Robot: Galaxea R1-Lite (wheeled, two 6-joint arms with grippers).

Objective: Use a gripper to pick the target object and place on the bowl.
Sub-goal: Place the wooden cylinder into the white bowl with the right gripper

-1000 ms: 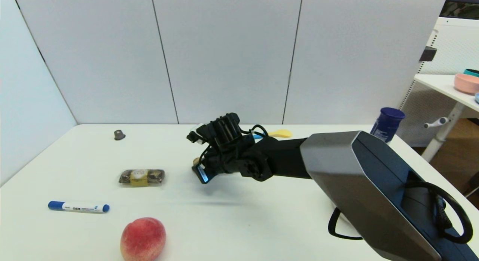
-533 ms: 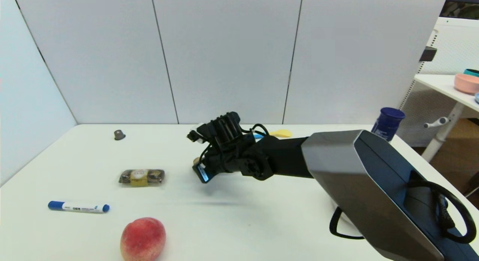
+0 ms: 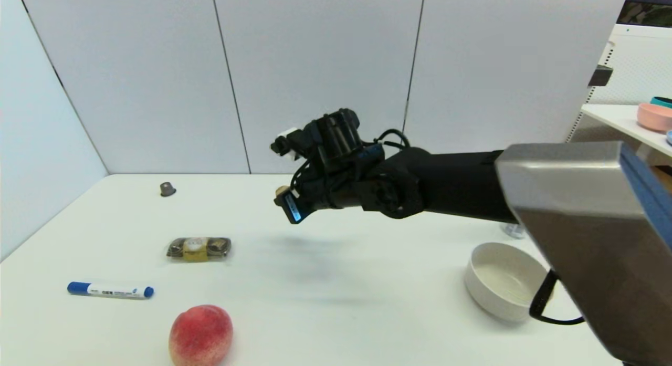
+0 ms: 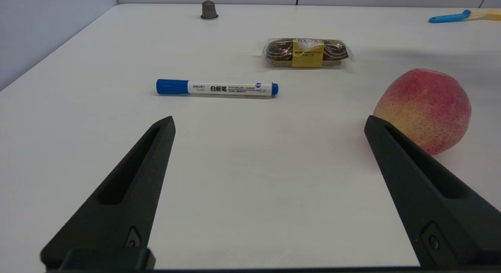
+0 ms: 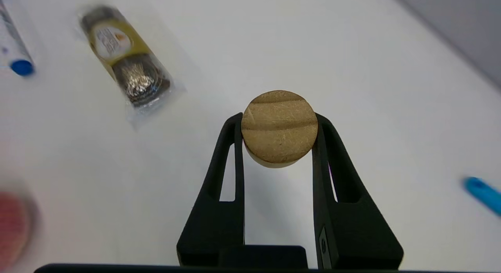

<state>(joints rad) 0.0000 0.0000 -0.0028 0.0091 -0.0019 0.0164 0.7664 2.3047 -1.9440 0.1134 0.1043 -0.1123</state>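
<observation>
Next, I release the tan wooden cylinder from my right gripper on the inside bottom of the beige-white bowl (image 3: 510,290), near its middle. The cylinder is now high above the table's middle.
My right gripper (image 3: 287,200) is shut on the tan wooden cylinder (image 5: 279,127), whose striped round face sits between the fingertips (image 5: 237,126). In the head view only a sliver of the cylinder (image 3: 283,189) shows above the blue-labelled finger. The gripper holds it well above the middle of the white table (image 3: 325,282). The beige-white bowl (image 3: 504,282) stands empty at the front right, under my right forearm. My left gripper (image 4: 270,124) is open and empty, low over the table near the peach (image 4: 424,108); it does not show in the head view.
A peach (image 3: 200,334), a blue-capped marker (image 3: 110,290) and a wrapped chocolate pack (image 3: 199,248) lie at the front left. A dark grey capsule (image 3: 167,188) stands at the back left. A pink bowl (image 3: 654,116) sits on the side table at right.
My right gripper has risen from the table with the cylinder in it and shifted slightly right. The raised arm now uncovers the bowl and hides the blue jar and yellow spatula.
</observation>
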